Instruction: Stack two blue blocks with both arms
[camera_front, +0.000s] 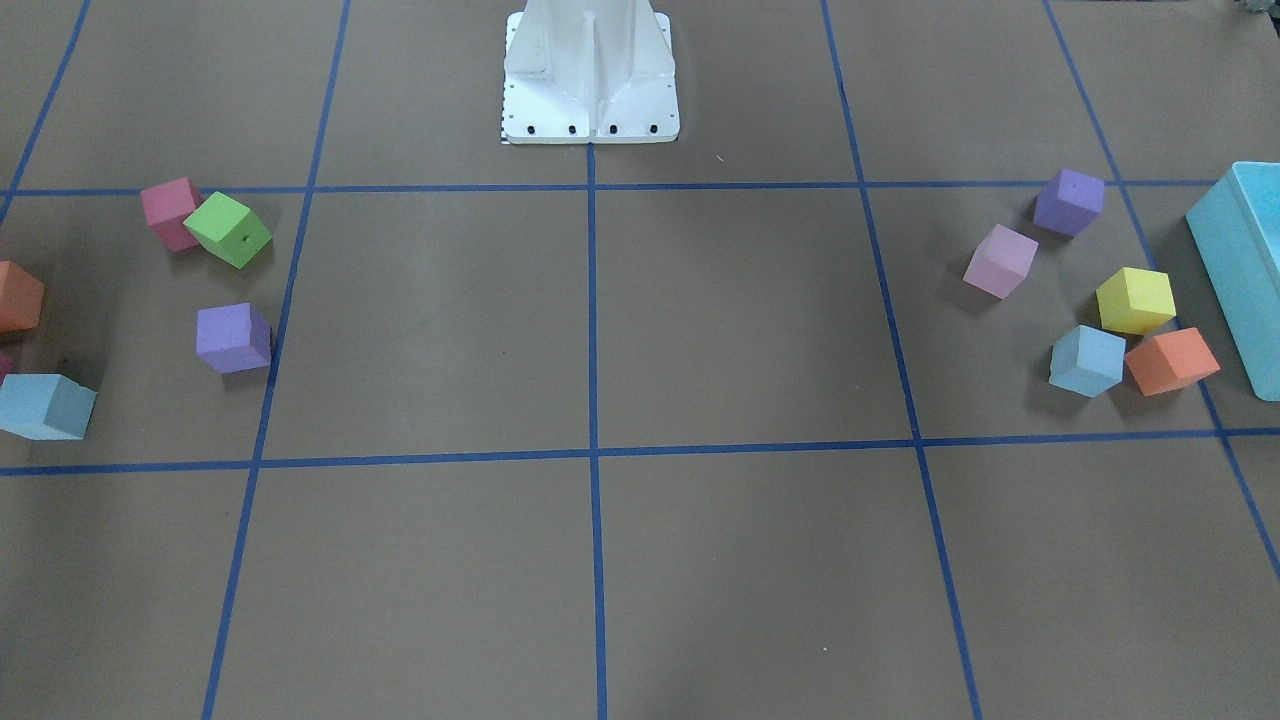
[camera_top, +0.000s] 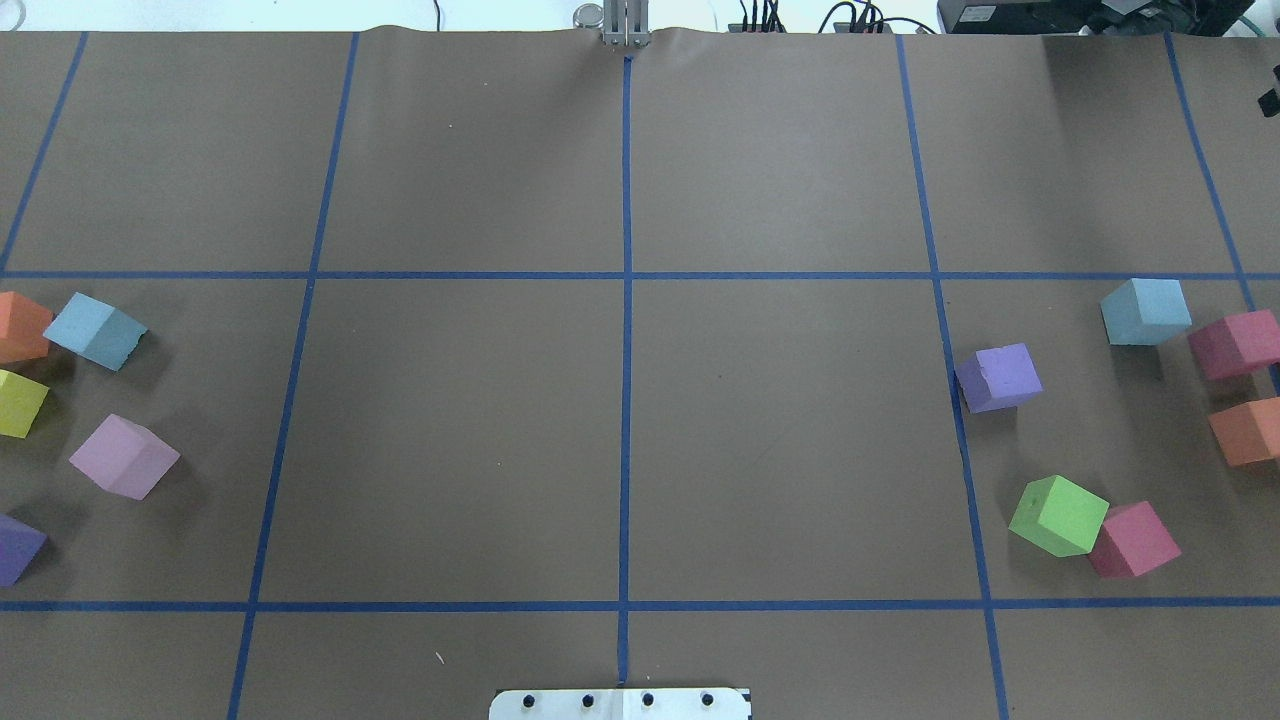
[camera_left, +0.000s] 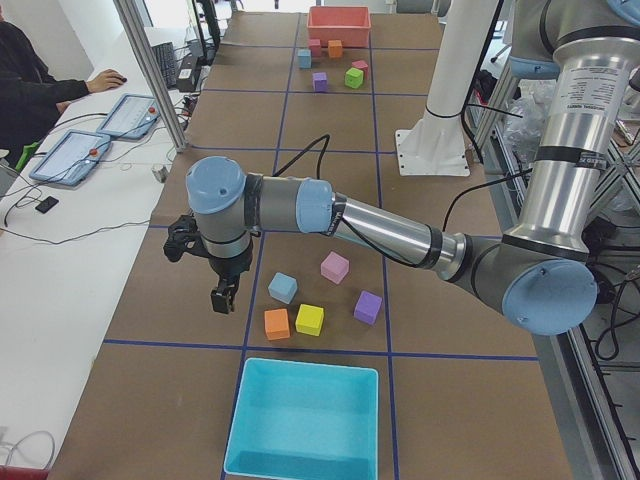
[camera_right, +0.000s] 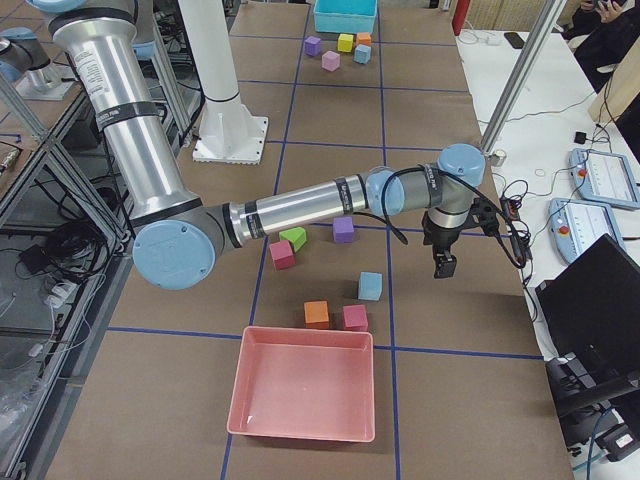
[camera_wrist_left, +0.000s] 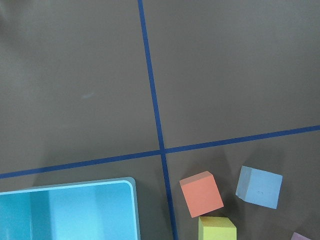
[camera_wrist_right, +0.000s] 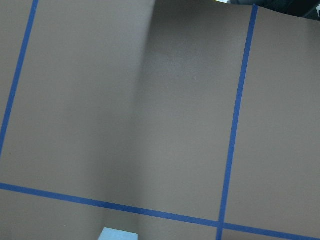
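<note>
The robot's right gripper needs to next go to the blue block near the green cube and close on the block's upper part (camera_front: 43, 394) (camera_wrist_right: 118, 234).
One pale blue block (camera_top: 97, 330) lies on my left side, next to an orange cube (camera_top: 20, 326); it also shows in the left wrist view (camera_wrist_left: 258, 186). The other blue block (camera_top: 1145, 311) lies on my right side beside a red cube (camera_top: 1238, 343). My left gripper (camera_left: 222, 295) hangs above the table a little beyond its blue block (camera_left: 283, 288), toward the operators' edge. My right gripper (camera_right: 443, 265) hangs likewise beyond its blue block (camera_right: 370, 286). Both grippers show only in the side views, so I cannot tell whether they are open or shut.
A turquoise bin (camera_left: 305, 420) stands at the left end, a pink bin (camera_right: 300, 390) at the right end. Yellow, pink and purple cubes lie near the left blue block; purple (camera_top: 998, 377), green (camera_top: 1058, 514), red and orange cubes lie near the right one. The white base (camera_front: 590, 75) stands mid-table.
</note>
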